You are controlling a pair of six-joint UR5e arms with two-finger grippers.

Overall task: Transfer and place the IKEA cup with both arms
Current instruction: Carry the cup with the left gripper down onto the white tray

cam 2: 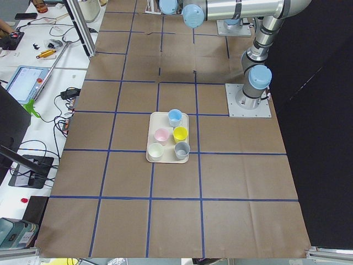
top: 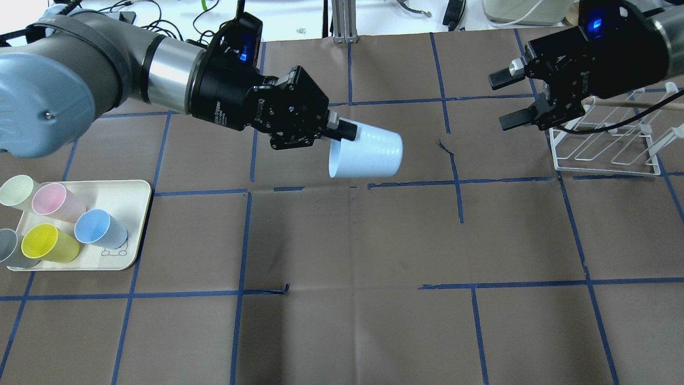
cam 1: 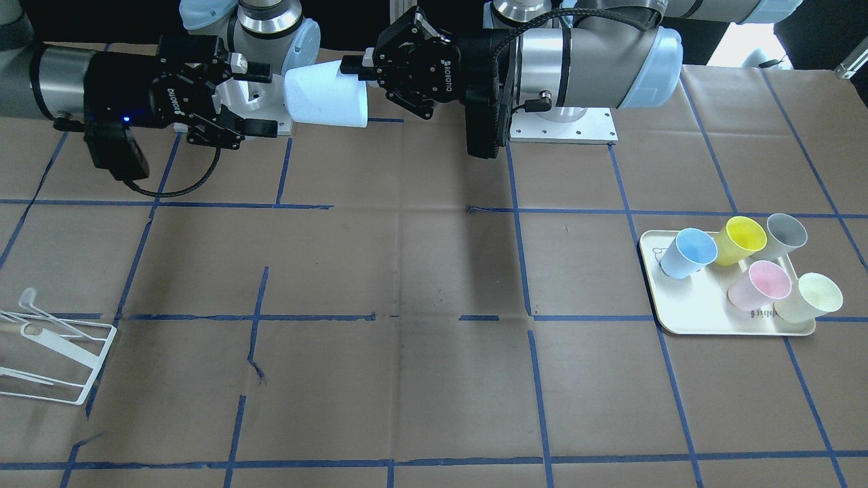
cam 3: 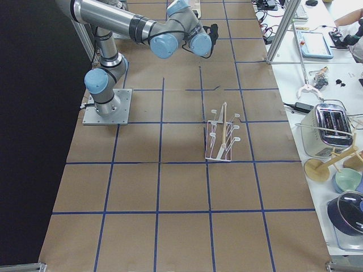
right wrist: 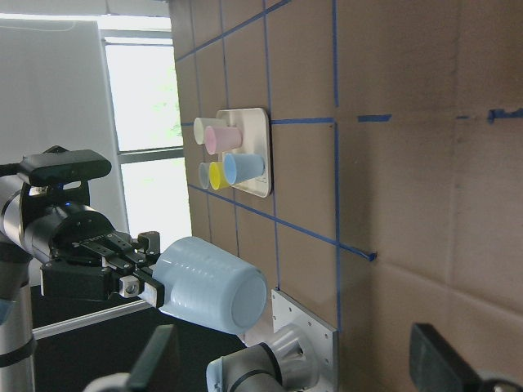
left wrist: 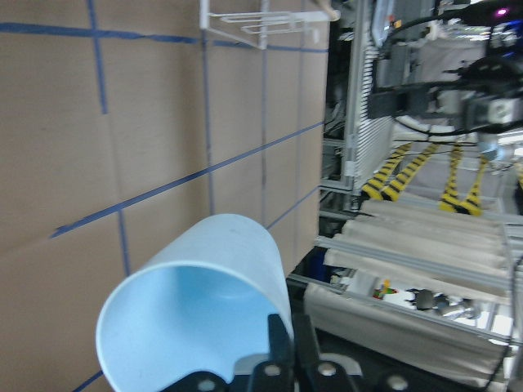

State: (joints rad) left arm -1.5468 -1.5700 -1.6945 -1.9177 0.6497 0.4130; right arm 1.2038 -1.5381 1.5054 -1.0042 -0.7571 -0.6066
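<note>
I need to release the IKEA cup with my left gripper on the cream tray (cam 1: 704, 297) between the second blue cup and the pink cup.
The IKEA cup (top: 368, 155), a pale-blue tumbler, lies on its side in the air above the table's middle. My left gripper (top: 336, 133) is shut on its rim, one finger inside and one outside. In the front view the cup (cam 1: 325, 95) points its base at my right gripper (cam 1: 269, 97). My right gripper (top: 499, 102) is open and empty, level with the cup and a gap away from its base. The left wrist view shows the cup's mouth (left wrist: 196, 302). The right wrist view shows the cup's base (right wrist: 212, 282) beyond my spread right fingers (right wrist: 159, 359).
A cream tray (top: 128, 198) at the table's left holds a second blue cup (top: 99, 229), plus yellow, pink, grey and pale-green cups. A white wire rack (top: 604, 144) stands under and beside my right gripper. Blue tape lines grid the brown table.
</note>
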